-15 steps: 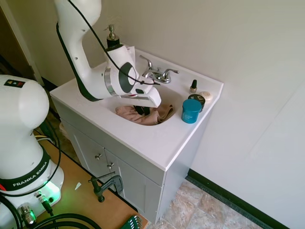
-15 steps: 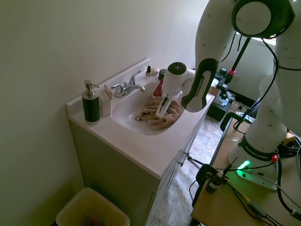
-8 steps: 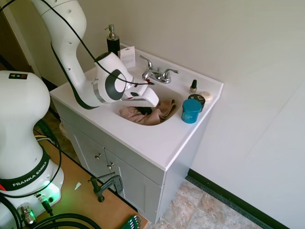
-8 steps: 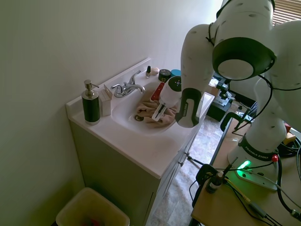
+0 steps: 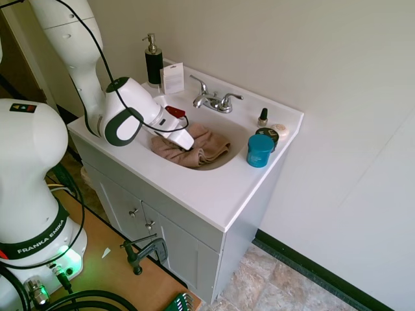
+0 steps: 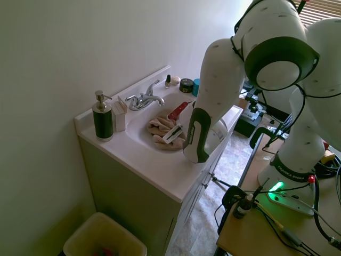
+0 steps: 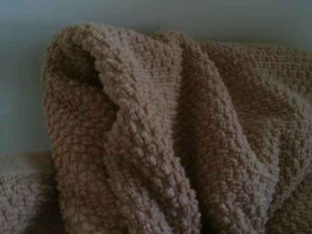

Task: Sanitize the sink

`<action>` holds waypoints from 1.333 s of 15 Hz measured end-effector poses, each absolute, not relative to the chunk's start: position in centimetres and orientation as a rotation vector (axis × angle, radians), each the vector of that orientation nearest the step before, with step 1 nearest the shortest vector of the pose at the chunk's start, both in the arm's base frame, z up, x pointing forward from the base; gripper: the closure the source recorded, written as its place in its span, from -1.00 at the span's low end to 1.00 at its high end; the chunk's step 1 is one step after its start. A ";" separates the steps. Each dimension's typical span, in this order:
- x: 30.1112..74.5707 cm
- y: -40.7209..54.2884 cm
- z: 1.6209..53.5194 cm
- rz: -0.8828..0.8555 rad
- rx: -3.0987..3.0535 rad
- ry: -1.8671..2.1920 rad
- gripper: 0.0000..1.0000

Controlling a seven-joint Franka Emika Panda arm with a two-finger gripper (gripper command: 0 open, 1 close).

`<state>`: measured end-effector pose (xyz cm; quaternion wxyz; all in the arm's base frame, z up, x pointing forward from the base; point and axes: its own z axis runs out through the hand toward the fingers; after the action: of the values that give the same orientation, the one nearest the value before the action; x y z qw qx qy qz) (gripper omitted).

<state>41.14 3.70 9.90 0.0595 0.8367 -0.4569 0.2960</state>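
Observation:
Next, my gripper lets go of the tan cloth on the counter end that lies across the basin from the teal jar (image 5: pixel 103 115).
The white sink (image 5: pixel 235 135) is set in a white vanity top, with a chrome two-handle faucet (image 5: pixel 214 100) behind the basin. A tan fuzzy cloth (image 5: pixel 202 146) lies bunched in the basin, over its left side in the first exterior view. My gripper (image 5: pixel 186 144) reaches down into the basin and is shut on the middle of the cloth. The second exterior view shows the gripper (image 6: pixel 171 134) shut on the cloth (image 6: pixel 161 128), with bare sink (image 6: pixel 139 127) towards the faucet (image 6: pixel 144 99). The drain is hidden. The cloth (image 7: pixel 161 141) fills the wrist view.
A black soap dispenser (image 5: pixel 154 60) and a white card (image 5: pixel 173 78) stand at the counter's back left. A teal jar (image 5: pixel 260 150), a dark round tin (image 5: pixel 268 134), a nail polish bottle (image 5: pixel 263 117) and a small cream disc (image 5: pixel 281 129) sit right of the basin. A bin (image 6: pixel 104 242) stands on the floor.
My gripper has moved slightly away from the teal jar, dragging the cloth a little with it. The cloth is now more bunched, and the basin side near the jar is uncovered.

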 end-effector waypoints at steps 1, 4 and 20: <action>41.3 4.8 9.9 0.904 2.534 -1.421 1.00; 41.9 7.9 10.2 0.893 2.560 -1.496 1.00; 42.9 10.8 17.6 0.258 2.688 -1.927 1.00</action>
<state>42.89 10.76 17.56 -0.0880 0.8071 -0.5786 0.0776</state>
